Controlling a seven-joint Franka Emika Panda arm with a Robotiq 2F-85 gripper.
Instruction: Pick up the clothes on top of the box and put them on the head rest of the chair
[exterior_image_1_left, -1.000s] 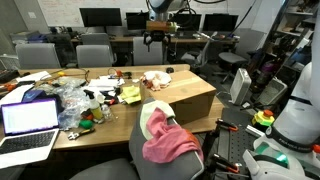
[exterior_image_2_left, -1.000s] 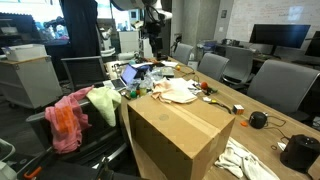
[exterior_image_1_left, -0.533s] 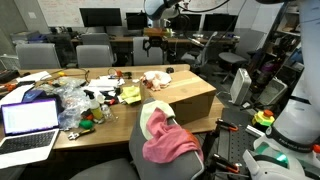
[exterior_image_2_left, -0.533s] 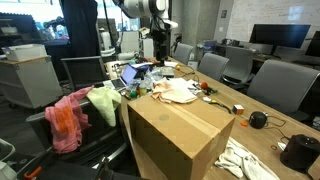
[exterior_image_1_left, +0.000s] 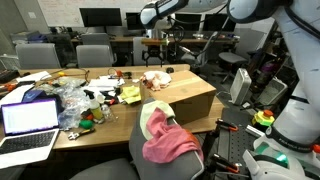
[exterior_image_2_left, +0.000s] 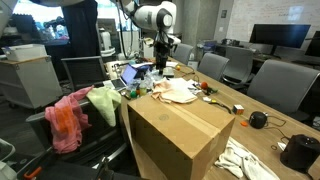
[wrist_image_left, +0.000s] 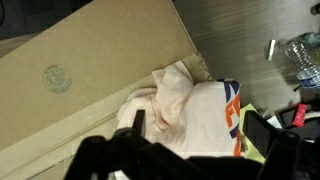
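Observation:
I need to next move my gripper to the clothes on the cardboard box and close it on their white part (exterior_image_1_left: 153, 76) (wrist_image_left: 202, 132) beside the orange and blue pattern.
A pale peach and white bundle of clothes (exterior_image_1_left: 157, 78) lies on the far end of the cardboard box (exterior_image_1_left: 185, 98); it shows in both exterior views and in the lower middle of the wrist view (wrist_image_left: 185, 105). My gripper (exterior_image_1_left: 155, 55) hangs just above the clothes, also seen in an exterior view (exterior_image_2_left: 160, 63). In the wrist view the gripper (wrist_image_left: 200, 128) is open, its two fingers either side of the bundle, holding nothing. The chair (exterior_image_1_left: 160, 150) stands in front of the box with pink cloth (exterior_image_1_left: 168, 142) and green cloth (exterior_image_2_left: 103, 103) draped over its head rest.
The desk (exterior_image_1_left: 60, 135) holds a laptop (exterior_image_1_left: 28, 122), plastic bags (exterior_image_1_left: 70, 100), yellow notes (exterior_image_1_left: 130, 94) and small clutter. More office chairs (exterior_image_1_left: 95, 52) and monitors (exterior_image_1_left: 100, 17) stand behind. A white robot base (exterior_image_1_left: 295, 110) is at the side.
The arm has swung in and the gripper has come down toward the clothes on the box. The clothes and chair have not moved.

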